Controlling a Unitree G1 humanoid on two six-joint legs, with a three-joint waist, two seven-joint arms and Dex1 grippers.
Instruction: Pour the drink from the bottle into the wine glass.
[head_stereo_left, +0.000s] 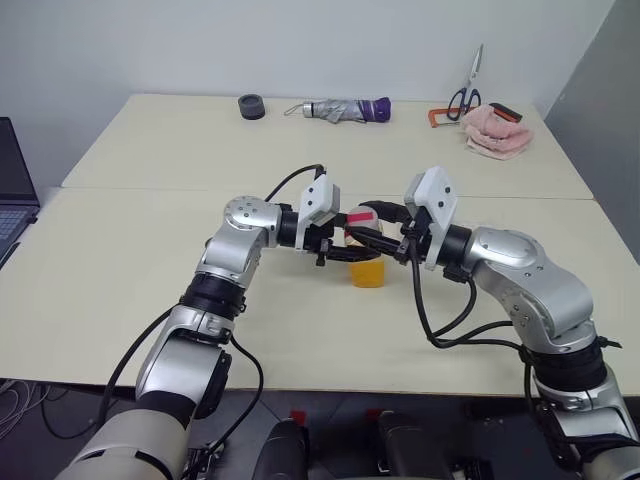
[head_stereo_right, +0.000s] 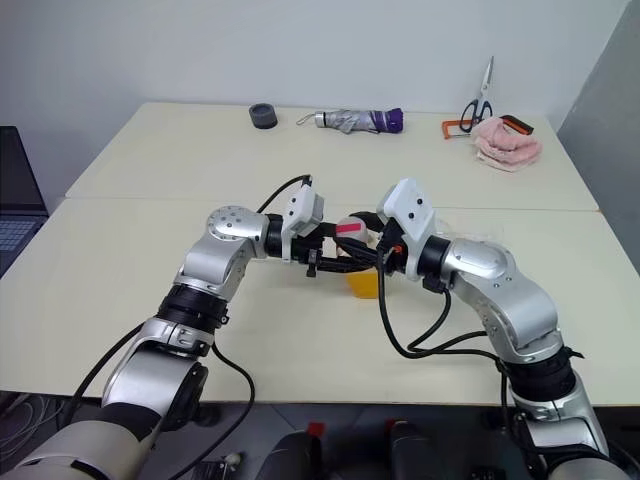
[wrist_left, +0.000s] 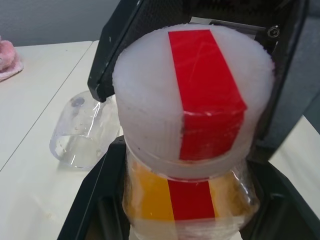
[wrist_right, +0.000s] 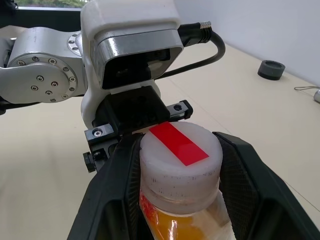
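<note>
My right gripper will release the white cap on the bare table (head_stereo_left: 466, 268) just in front of the wine glass's stem. The cap is still on the upright bottle.
The bottle (head_stereo_left: 366, 268) is small and clear, with orange drink (head_stereo_right: 362, 284) in its lower part and a white cap (wrist_right: 180, 160) crossed by a red stripe. It is held upright just above the table's middle. My left gripper (head_stereo_left: 360, 255) reaches in from the left and is shut on the bottle's body. My right gripper (head_stereo_left: 372, 226) comes from the right, its black fingers (wrist_right: 240, 175) pressed on both sides of the cap. The wine glass (wrist_left: 82, 132) shows clear in the left wrist view, on the table behind the bottle.
At the far edge of the table (head_stereo_left: 120, 250) lie a black round piece (head_stereo_left: 251, 106), a folded umbrella (head_stereo_left: 345, 109), scissors (head_stereo_left: 466, 92) and a pink cloth (head_stereo_left: 496, 132). A laptop (head_stereo_left: 12, 200) sits at the left border.
</note>
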